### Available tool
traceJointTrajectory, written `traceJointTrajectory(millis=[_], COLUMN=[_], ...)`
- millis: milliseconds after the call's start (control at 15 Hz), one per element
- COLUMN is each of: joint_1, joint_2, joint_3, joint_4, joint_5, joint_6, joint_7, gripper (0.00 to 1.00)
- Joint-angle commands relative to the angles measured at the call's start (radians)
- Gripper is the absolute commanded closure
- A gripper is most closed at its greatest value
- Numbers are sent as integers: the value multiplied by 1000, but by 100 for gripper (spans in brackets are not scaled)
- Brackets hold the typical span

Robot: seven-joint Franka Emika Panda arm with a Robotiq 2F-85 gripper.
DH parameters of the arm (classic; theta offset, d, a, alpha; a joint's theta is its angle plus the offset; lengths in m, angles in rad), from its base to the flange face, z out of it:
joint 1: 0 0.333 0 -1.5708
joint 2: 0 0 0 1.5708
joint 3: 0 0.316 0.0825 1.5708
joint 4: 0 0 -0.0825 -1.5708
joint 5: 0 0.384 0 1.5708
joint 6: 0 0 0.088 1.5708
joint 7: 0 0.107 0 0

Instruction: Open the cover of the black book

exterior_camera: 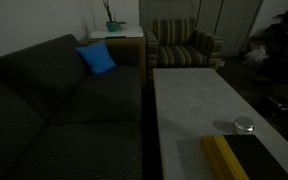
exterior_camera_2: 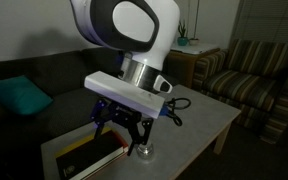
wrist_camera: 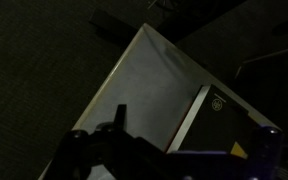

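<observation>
Next, my gripper needs to go to the black book's cover edge (exterior_camera: 268,146) (wrist_camera: 177,138) opposite the yellow strip, near the silver object, and close there.
The black book (exterior_camera: 246,160) lies flat and closed at the near end of the pale table (exterior_camera: 189,100), with its yellow strip (exterior_camera: 222,157) along one side. Its black cover (wrist_camera: 229,118) shows in the wrist view, lying down flat. In an exterior view the book (exterior_camera_2: 84,152) sits under my gripper (exterior_camera_2: 122,132). The gripper hovers off to the side of the book, well above its height, and touches nothing. Its fingers are spread apart and empty, dark at the bottom of the wrist view (wrist_camera: 194,145). The gripper is out of the frame in the exterior view that shows the sofa.
A small round silver object (exterior_camera: 244,125) stands on the table just beside the book, close to my gripper (exterior_camera_2: 144,152). A dark sofa (exterior_camera: 54,110) with a blue pillow (exterior_camera: 96,58) runs along the table. A striped armchair (exterior_camera: 184,45) stands at the far end.
</observation>
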Motion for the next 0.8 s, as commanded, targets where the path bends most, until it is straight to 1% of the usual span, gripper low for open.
traceJointTrajectory(millis=[0, 267, 400, 533, 667, 733], joint_1=[-18, -26, -34, -49, -66, -89], joint_2=[11, 69, 119, 191, 255, 288], joint_3=[19, 34, 42, 53, 67, 85], joint_4=[22, 79, 116, 172, 225, 251], joint_5=[-18, -8, -6, -5, -10, -12], joint_6=[-12, -18, -2, -17, -35, -42], joint_7=[8, -3, -17, -40, -76, -137], gripper=[0, 0, 0, 0, 0, 0])
